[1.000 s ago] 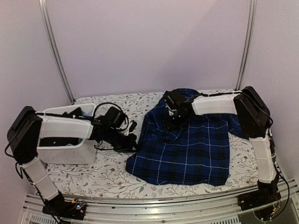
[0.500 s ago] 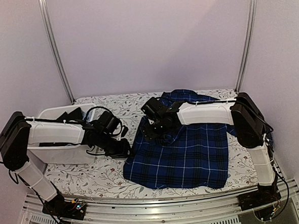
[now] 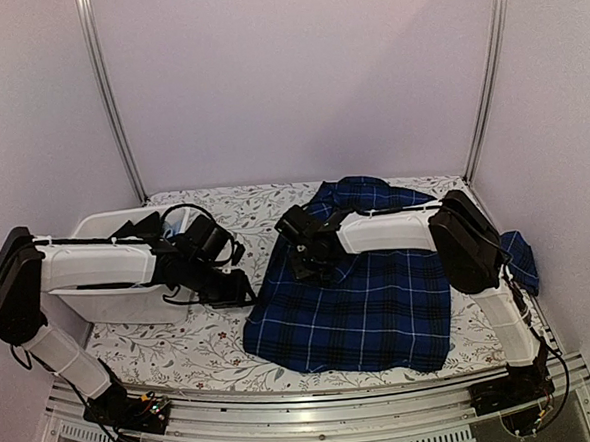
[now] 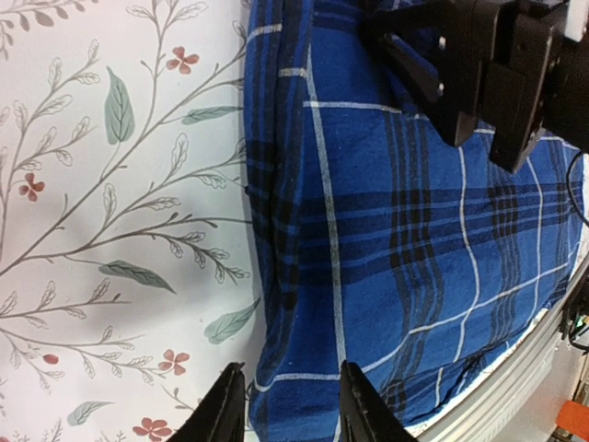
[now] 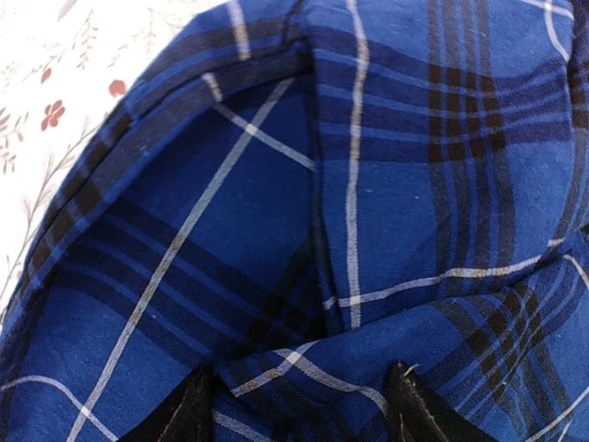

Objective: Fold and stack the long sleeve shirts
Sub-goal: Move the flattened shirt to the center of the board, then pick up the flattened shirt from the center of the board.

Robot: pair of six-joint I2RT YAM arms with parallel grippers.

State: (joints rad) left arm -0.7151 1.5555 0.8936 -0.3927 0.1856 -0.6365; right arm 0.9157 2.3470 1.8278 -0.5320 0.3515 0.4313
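The sleeve is lying doubled over the shirt's body, so the robot's right gripper will go up, pinch the sleeve's tip (image 5: 293, 366) and pull it out toward the far side.
One navy blue plaid long sleeve shirt (image 3: 365, 302) lies spread on the flowered table cover, centre right. My left gripper (image 3: 243, 287) is open at the shirt's left edge. In the left wrist view (image 4: 293, 410) its fingers straddle that edge of the shirt (image 4: 386, 239), low over the cloth. My right gripper (image 3: 308, 264) sits on the shirt's upper left part. In the right wrist view (image 5: 299, 414) its jaws stand wide apart with a raised fold of the plaid cloth (image 5: 368, 203) between them. The right gripper also shows in the left wrist view (image 4: 460, 74).
A white bin (image 3: 103, 221) stands at the left behind my left arm, with dark cloth (image 3: 140, 230) in it. A piece of blue plaid (image 3: 520, 257) hangs at the table's right edge. The metal front rail (image 3: 317, 420) runs along the near edge.
My right gripper has moved left across the shirt's top, and the cloth's left edge shifted slightly left. My left gripper has stayed by the shirt's left edge while its arm drew back.
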